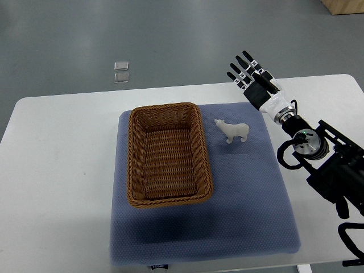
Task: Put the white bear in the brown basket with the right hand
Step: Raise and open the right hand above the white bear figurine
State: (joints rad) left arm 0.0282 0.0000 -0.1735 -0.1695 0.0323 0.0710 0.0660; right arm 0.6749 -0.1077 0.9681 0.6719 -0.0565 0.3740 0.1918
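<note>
My right gripper will grab the body (238, 130) of the white bear behind the bear's front legs, with the bear's head sticking out of the fingers.
A small white bear (232, 131) stands on the blue mat (244, 193), just right of the brown wicker basket (134, 165). The basket is rectangular and has nothing in it. My right hand (249, 73) is raised beyond the bear, above the table's far edge, with its black fingers spread and holding nothing. It is apart from the bear, up and to the right of it. Its arm (310, 145) comes in from the right edge. My left arm is out of view.
The mat lies on a white table (57, 170). Two small clear squares (120, 71) lie on the grey floor beyond the table. A wooden box corner (344, 5) shows at the top right.
</note>
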